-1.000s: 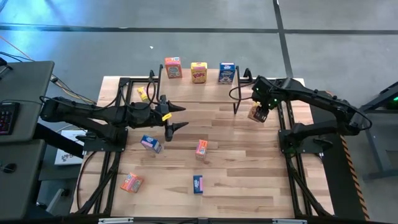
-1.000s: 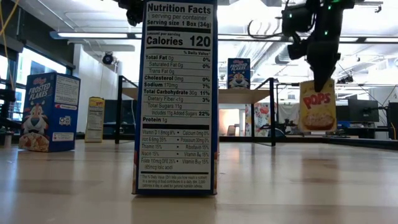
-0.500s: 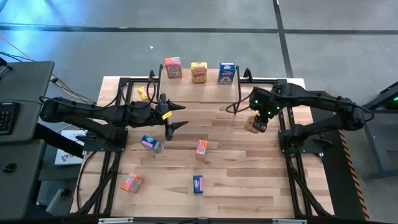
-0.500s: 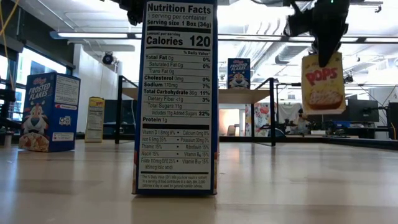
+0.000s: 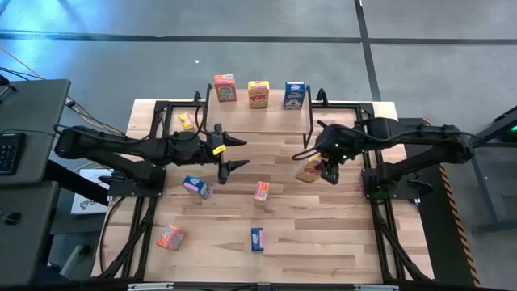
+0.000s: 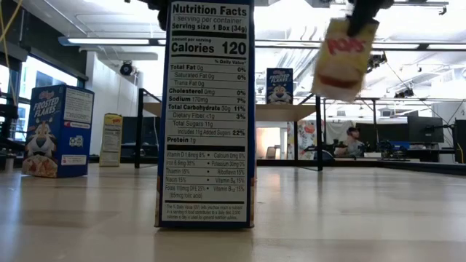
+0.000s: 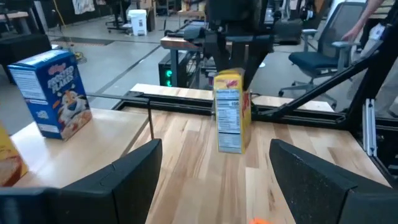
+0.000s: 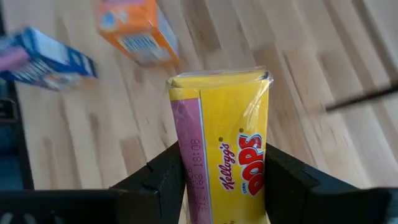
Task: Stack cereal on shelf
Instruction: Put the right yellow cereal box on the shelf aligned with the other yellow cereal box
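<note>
Next, my left gripper grips the nutrition label side [image 5: 303, 174] [image 7: 229, 118] of the yellow cereal box, while my right gripper holds the other end of the box.
The shelf [image 5: 275, 105] stands at the table's far edge with an orange-red [image 5: 224, 87], a yellow [image 5: 258, 94] and a blue cereal box [image 5: 294, 94] upright on its top. My right gripper [image 5: 323, 170] hangs over the table right of centre, in front of the shelf, shut on another yellow cereal box [image 5: 308, 170], which the low view shows high up and tilted [image 6: 341, 54]. My left gripper [image 5: 230, 152] hovers open left of centre, pointing level toward the table's right. It faces that box [image 7: 231, 112] and holds nothing. My right gripper pinches the yellow box's upper end [image 7: 229, 76] between its two fingers [image 8: 166, 177]; they come from above, slanting down. The box hangs below them, lifted clear of the table and tilted, its lower end [image 6: 331, 89] swung aside.
Loose boxes stand or lie on the table: yellow [image 5: 186, 121] near the shelf's left leg, blue [image 5: 195, 186], orange-red [image 5: 261, 193] at centre, orange-red [image 5: 170, 237] and blue [image 5: 257, 238] near the front. The shelf's black legs [image 5: 308, 129] stand beside the right gripper.
My right gripper has swung from beside the shelf's right leg toward the table's middle and near side, rising as it went. The yellow box went with it, higher now and tipped from nearly upright to a slant.
</note>
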Tool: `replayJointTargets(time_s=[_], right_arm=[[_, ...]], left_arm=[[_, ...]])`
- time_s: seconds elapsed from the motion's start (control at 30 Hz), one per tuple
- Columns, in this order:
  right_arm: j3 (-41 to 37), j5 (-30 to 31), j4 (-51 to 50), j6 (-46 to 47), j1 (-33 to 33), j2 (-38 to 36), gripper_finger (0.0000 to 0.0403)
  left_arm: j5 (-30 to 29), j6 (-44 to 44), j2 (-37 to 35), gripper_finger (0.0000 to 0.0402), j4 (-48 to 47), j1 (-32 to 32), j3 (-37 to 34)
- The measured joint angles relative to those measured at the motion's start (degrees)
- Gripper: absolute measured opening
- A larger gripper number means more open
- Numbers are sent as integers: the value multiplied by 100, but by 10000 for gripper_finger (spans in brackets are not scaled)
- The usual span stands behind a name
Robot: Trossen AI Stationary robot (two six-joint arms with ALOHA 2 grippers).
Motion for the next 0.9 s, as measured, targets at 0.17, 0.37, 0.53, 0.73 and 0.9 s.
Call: replayJointTargets(time_s=[0.17, 0.37, 0.53, 0.73, 0.9], right_arm=[[81, 53, 427, -142, 175, 2, 167], [81, 54, 573, -194, 185, 55, 167], [81, -19, 920, -301, 185, 183, 167], [81, -35, 1100, -421, 185, 455, 167], [81, -11, 1130, -599, 185, 734, 167]], left_arm=[[144, -37, 359, 289, 568, 88, 0], [250, -300, 823, 289, 1224, 209, 0], [581, -318, 1212, 289, 1601, 303, 45], [742, -315, 1684, 289, 1564, 310, 380], [1062, -311, 2130, 289, 1561, 306, 639]])
